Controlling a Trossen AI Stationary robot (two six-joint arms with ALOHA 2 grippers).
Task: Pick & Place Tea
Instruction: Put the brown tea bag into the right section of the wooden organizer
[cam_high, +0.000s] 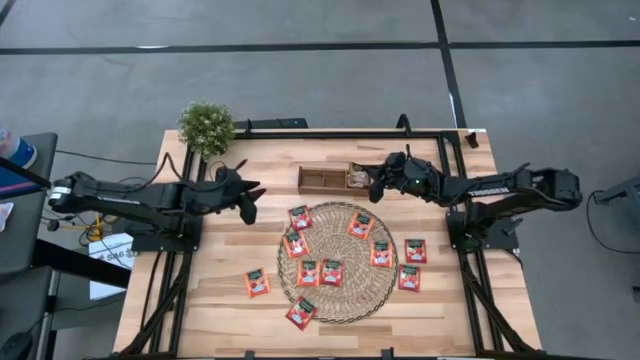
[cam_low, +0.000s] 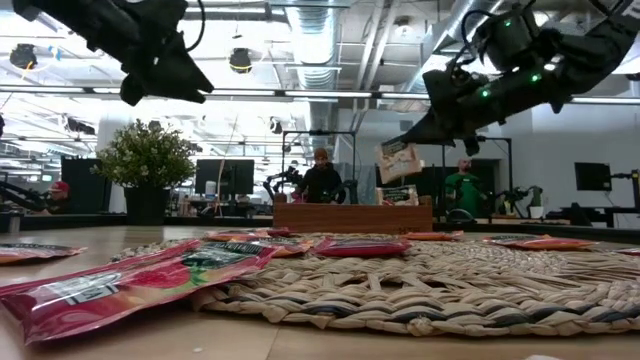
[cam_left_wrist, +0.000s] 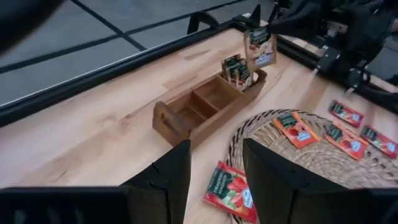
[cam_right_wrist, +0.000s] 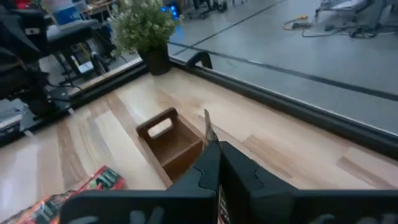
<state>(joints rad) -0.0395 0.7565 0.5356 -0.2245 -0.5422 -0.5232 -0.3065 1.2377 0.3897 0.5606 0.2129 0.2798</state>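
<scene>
My right gripper has a pale sachet, now above the tray's end, to put down. It will set the sachet among the standing sachets in the wooden tray's end compartment (cam_high: 355, 179).
Several red-orange tea sachets (cam_high: 331, 271) lie flat on the round woven mat (cam_high: 340, 292) and on the table around it. A wooden divided tray (cam_high: 322, 180) stands behind the mat, and a few sachets (cam_left_wrist: 235, 70) stand on edge in its right-end compartment. Above that end, my right gripper (cam_high: 372, 182) is shut on a pale sachet (cam_left_wrist: 260, 46). My left gripper (cam_left_wrist: 214, 171) hangs open and holds nothing, above the table left of the mat and tray. My right gripper pinches the pale sachet between its two fingers by one edge (cam_right_wrist: 208, 138), coming in nearly level from the table's right side. The sachet stands on edge, sticks out past the fingertips (cam_low: 398, 160) and hangs clear above the tray's right-end compartment.
A potted plant (cam_high: 207, 127) stands at the far left corner of the table. Loose sachets lie off the mat at the left (cam_high: 257, 283), right (cam_high: 415, 250) and front (cam_high: 301, 313). The tray's left and middle compartments (cam_left_wrist: 186, 115) look empty. People stand in the room behind.
</scene>
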